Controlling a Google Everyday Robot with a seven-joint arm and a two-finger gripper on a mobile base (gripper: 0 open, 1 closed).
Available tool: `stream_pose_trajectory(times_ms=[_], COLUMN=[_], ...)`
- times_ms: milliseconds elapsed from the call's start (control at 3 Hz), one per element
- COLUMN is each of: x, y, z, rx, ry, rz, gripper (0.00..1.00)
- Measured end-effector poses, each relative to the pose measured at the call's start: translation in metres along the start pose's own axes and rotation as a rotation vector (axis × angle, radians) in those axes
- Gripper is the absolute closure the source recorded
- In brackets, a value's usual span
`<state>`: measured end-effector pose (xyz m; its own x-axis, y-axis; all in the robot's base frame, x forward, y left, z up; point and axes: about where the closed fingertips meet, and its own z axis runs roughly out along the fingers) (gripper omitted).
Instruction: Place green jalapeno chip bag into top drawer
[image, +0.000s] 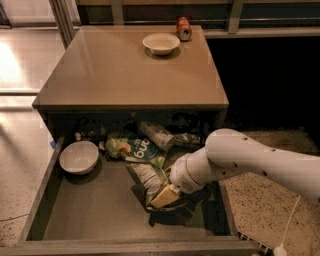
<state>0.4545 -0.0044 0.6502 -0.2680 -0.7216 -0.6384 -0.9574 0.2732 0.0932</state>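
Note:
Next, my gripper lets go of the green jalapeno chip bag on the bottom of the drawer in front of the light-green bag (151, 199).
The top drawer (95, 212) stands pulled out under the table, its grey-green floor in full view. The green jalapeno chip bag (144, 175), dark and crumpled with silvery patches, lies inside the drawer right of centre. My gripper (164, 196) reaches down into the drawer from the right on a white arm, and its yellowish tip holds the bag by its near end. The wrist hides the bag's right side.
In the drawer there are also a white bowl (79, 157) at the left, a light-green bag (131, 147) and a clear wrapper (159, 134) at the back. On the tabletop (120, 75) stand another bowl (161, 43) and a can (183, 28).

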Motion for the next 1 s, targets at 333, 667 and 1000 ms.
stream_pose_trajectory(times_ms=[333,667,1000], x=[0.002,0.007,0.01], y=[0.001,0.002,0.006], z=[0.011,0.029,0.046], rx=[-0.023,-0.062,-0.101], ry=[-0.016,-0.04,-0.046], rz=[0.003,0.009,0.006], gripper=[1.0,1.0,1.0])
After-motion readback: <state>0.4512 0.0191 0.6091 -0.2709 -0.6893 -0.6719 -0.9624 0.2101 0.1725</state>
